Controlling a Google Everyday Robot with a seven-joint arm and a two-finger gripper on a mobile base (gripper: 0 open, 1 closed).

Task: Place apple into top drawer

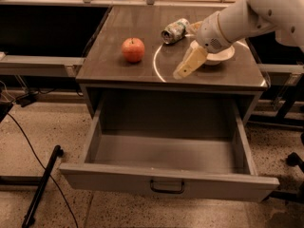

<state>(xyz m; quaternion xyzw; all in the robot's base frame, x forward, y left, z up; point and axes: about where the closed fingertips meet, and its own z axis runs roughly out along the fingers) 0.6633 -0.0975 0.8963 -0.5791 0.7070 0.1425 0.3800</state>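
Observation:
I should move my gripper to the red-orange apple on the tabletop next and close it on the apple's lower half (135, 55).
The red-orange apple (133, 50) sits on the left part of the dark tabletop (118, 72). The top drawer (114, 177) is pulled wide open below the tabletop and holds nothing; its dark handle (167, 187) is at the centre of the front panel. My gripper (183, 70) hangs from the white arm (237, 20) that comes in from the upper right. It is low over the tabletop, to the right of the apple and apart from it, holding nothing.
A crushed can (175, 31) lies at the back of the tabletop. A white bowl (219, 56) sits at the right, partly behind my arm. A black pole (42, 184) and cables lie on the floor at the left.

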